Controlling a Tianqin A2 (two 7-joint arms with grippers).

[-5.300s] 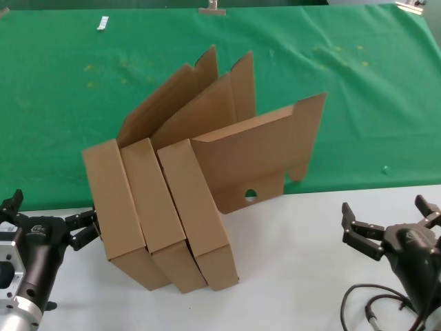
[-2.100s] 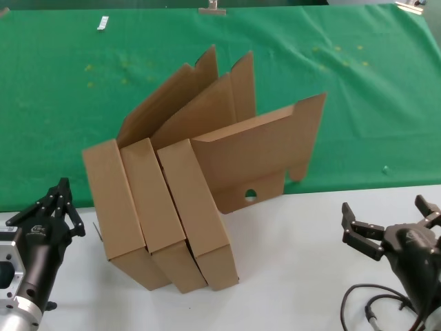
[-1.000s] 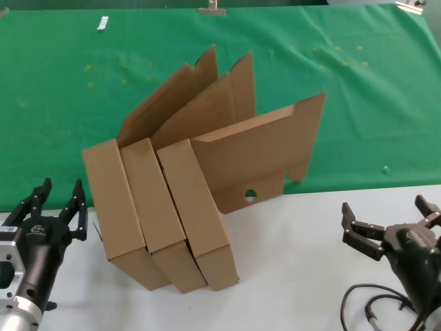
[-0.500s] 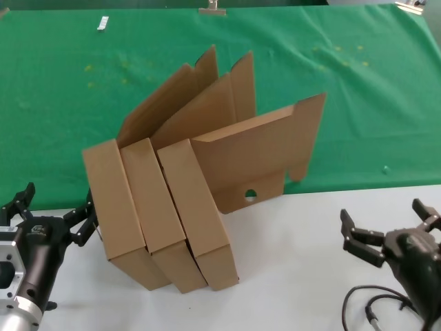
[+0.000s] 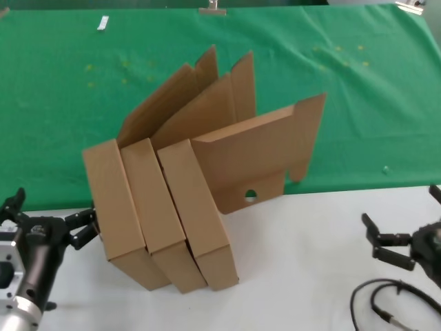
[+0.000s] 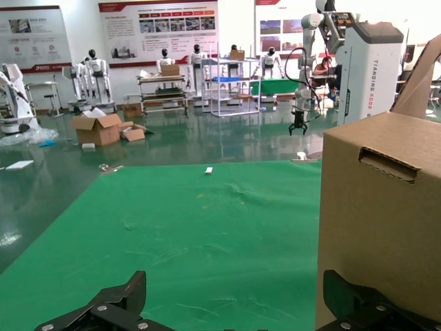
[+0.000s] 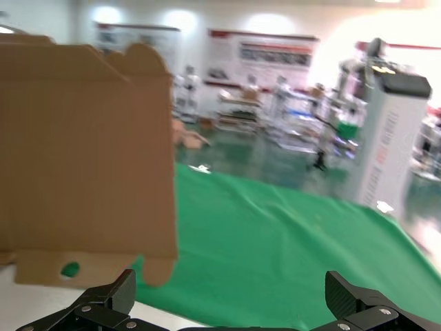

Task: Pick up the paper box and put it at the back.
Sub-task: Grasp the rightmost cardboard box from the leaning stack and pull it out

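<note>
I need to next close my right gripper on the open edge of the nearest paper box's front (image 5: pixel 236 272) side.
Three alike brown paper boxes lean side by side on the white table (image 5: pixel 303 276), their lids open over the green cloth (image 5: pixel 358 103): the left one (image 5: pixel 114 207), the middle one (image 5: pixel 155 207) and the right one (image 5: pixel 196 207). The right box's lid flap has a round hole (image 5: pixel 250 195). My left gripper (image 5: pixel 49 212) is open and empty at the front left, one finger close beside the left box. In the left wrist view the gripper (image 6: pixel 236 286) faces the cloth, with the box (image 6: pixel 386 221) at one finger. My right gripper (image 5: pixel 403 210) is open and empty at the front right, apart from the boxes. The right wrist view shows it (image 7: pixel 231 281) and the lid (image 7: pixel 83 152).
A black cable (image 5: pixel 386 310) loops on the table at the front right. A small white piece (image 5: pixel 103 23) lies far back left on the cloth, and a clip (image 5: pixel 212 8) sits at its back edge.
My right gripper has drawn back toward the front right corner. My left gripper has closed and opened again, its fingers now spread next to the left box. The boxes have not moved.
</note>
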